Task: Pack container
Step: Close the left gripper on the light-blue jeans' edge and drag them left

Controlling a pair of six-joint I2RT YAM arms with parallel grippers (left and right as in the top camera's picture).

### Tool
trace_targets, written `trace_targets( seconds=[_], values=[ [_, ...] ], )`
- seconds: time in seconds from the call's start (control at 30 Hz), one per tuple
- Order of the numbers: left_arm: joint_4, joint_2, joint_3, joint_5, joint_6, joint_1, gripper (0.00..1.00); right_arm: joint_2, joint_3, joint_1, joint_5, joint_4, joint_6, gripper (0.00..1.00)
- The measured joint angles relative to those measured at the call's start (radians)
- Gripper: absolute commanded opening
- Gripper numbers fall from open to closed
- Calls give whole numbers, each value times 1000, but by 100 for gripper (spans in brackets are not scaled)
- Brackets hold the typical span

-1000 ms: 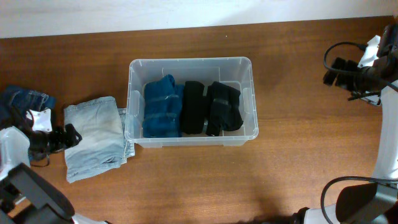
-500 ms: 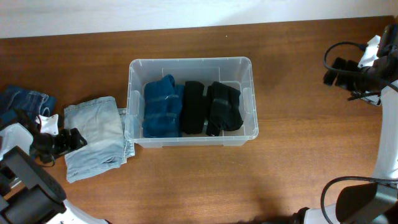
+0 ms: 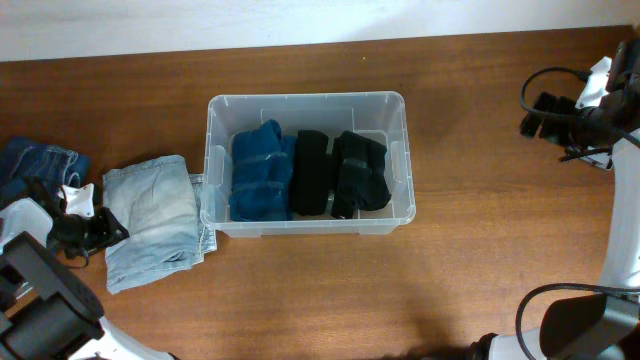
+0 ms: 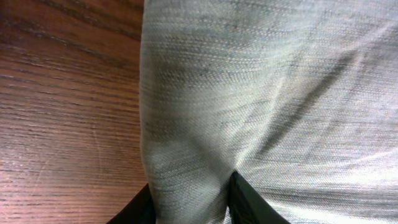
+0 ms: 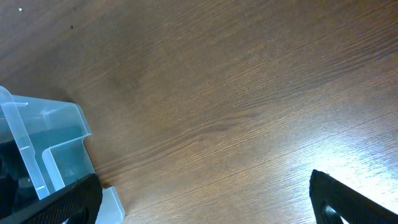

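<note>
The light denim garment's top layer lies crooked over the layer beside the container, so my left gripper should open and take the whole folded edge (image 4: 185,165) before it lifts.
The container (image 3: 305,98) is a clear plastic bin in the middle of the table. It holds a rolled blue denim piece (image 3: 260,172) and two rolled black garments (image 3: 310,172) (image 3: 360,170) side by side. A folded light denim garment (image 3: 155,220) lies just left of the container. My left gripper (image 3: 108,228) is at that garment's left edge. In the left wrist view its fingers (image 4: 249,202) pinch a ridge of the pale fabric (image 4: 261,93), so the gripper (image 4: 193,208) is shut on it. My right gripper (image 3: 535,115) hangs open over bare wood at the far right, nothing between its fingers (image 5: 348,199).
A dark blue denim heap (image 3: 35,162) lies at the far left edge behind the left arm. The right wrist view catches a corner of the container (image 5: 43,143) at lower left. The table's far edge meets a white wall.
The left gripper's jaws have come together on the left edge of the light denim garment, after a small shift toward it. The right arm has not moved.
</note>
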Motion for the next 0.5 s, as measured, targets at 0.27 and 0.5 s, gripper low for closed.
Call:
trace_targets(
  seconds=[0.27,0.5],
  values=[
    [-2,5,0,46,-2,7,56,0,0,0,0,0,0,99],
    [-5,3,4,93,-10,3,64,0,0,0,0,0,0,99]
  ],
)
